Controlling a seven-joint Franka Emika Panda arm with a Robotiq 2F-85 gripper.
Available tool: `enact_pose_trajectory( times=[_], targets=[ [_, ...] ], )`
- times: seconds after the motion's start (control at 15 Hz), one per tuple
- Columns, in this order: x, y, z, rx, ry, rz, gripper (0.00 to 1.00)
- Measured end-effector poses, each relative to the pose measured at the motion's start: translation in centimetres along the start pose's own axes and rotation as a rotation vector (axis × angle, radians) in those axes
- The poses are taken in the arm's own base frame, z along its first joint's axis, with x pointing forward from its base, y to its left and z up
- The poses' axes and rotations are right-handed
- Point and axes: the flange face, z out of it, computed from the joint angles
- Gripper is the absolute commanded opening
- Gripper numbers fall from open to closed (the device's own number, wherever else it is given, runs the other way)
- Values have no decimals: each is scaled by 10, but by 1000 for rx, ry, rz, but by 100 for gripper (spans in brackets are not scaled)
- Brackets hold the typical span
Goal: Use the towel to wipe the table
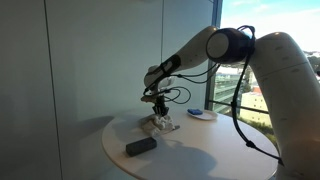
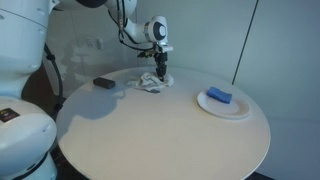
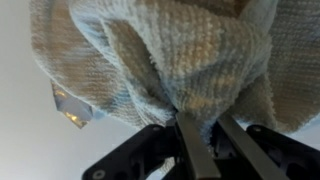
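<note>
Next, my gripper will keep hold of the towel and drag it over the table back toward my base; it's too early to let go of it.
A crumpled whitish towel (image 1: pixel 162 123) lies on the round white table (image 1: pixel 190 155) near its far edge; it also shows in the other exterior view (image 2: pixel 152 83). My gripper (image 1: pixel 158 108) points straight down onto the towel, also seen from the other side (image 2: pixel 160 70). In the wrist view the towel (image 3: pixel 180 50) fills the frame and a fold of it sits between the two fingers of the gripper (image 3: pixel 212 135), which are closed in on the cloth.
A dark rectangular block (image 1: pixel 140 146) lies on the table near the towel, also in the other exterior view (image 2: pixel 103 83). A white plate (image 2: pixel 222 104) holds a blue object (image 2: pixel 219 96). A window stands behind the table.
</note>
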Motion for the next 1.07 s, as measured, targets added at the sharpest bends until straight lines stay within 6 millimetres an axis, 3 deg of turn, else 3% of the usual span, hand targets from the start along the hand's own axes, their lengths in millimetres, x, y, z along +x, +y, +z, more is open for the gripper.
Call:
enact_pose_trajectory(
  times=[0.73,1.07],
  targets=[
    [-24,102,14,-200,-151,165,8],
    [-6,135,25,-247,-266,302,8]
  ],
)
